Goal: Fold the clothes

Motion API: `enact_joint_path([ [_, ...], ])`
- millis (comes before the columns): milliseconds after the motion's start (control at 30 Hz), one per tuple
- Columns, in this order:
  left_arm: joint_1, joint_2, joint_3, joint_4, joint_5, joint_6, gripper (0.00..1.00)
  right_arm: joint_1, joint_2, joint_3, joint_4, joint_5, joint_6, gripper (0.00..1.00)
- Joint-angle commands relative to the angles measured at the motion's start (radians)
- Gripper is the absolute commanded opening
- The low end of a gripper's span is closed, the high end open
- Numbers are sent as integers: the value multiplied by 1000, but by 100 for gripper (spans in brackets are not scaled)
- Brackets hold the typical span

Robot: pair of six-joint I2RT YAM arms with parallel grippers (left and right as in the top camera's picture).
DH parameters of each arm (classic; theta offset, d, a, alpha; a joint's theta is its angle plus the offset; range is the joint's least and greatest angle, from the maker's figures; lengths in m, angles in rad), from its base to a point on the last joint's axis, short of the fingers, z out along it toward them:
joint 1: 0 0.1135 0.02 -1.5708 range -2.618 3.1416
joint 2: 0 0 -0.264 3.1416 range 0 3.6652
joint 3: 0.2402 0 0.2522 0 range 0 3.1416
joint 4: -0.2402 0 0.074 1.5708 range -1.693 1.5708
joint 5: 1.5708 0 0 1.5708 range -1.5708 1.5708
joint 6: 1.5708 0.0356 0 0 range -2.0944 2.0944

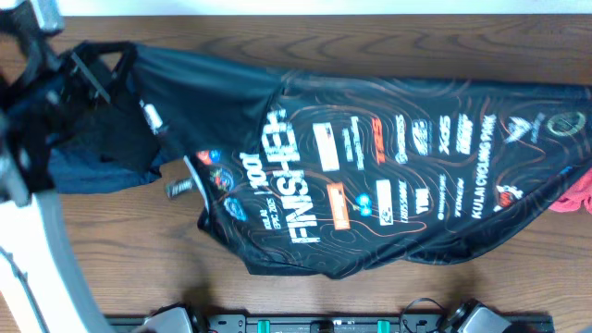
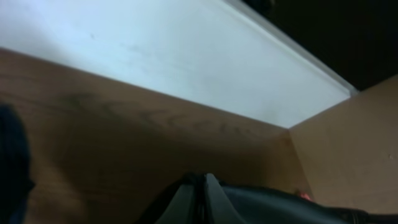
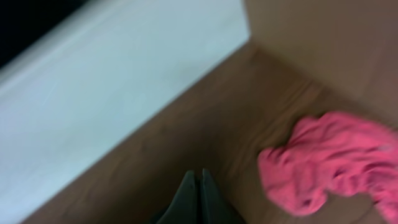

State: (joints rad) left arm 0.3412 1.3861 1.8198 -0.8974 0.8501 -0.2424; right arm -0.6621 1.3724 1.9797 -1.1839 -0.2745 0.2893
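My right gripper is going to let go of the black shirt's lower corner, setting it on the bare wood just nearer me than the pink cloth (image 1: 528, 239). The shirt is now stretched in the air above the table, so it needs to come down first.
The black shirt (image 1: 388, 157) with orange contour lines and white "100KM FINISHER" print hangs stretched across the table, print side up, from far left to the right edge. My left gripper (image 1: 92, 69) at the far left is shut on the shirt's end. In the left wrist view its fingers (image 2: 202, 182) pinch black fabric (image 2: 286, 205) that runs off to the right. My right gripper is outside the overhead view. In the right wrist view its fingers (image 3: 199, 179) are pressed together, with dark fabric at their base.
A dark blue garment (image 1: 83, 166) lies under my left arm. A pink cloth (image 1: 578, 192) lies at the right edge and also shows in the right wrist view (image 3: 329, 165). A small tag sticks (image 1: 180, 188) out from the shirt's edge. A white wall (image 2: 186, 56) runs behind the table.
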Motion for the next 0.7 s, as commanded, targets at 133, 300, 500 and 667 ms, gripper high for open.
enact_joint_path([
  [133,-137,216,0,265,-21,-60,6,129,286,1,75,-99,-65,1],
  [300,-177,312,0,672,-20,-286,6,197,376,1,330,-104,78,1],
  [500,-149,319,34,1123,9,-547,6,200,306,17,583,-49,193,1],
  [667,-128,317,62,1090,294,-552,6,198,237,17,468,99,85,1],
])
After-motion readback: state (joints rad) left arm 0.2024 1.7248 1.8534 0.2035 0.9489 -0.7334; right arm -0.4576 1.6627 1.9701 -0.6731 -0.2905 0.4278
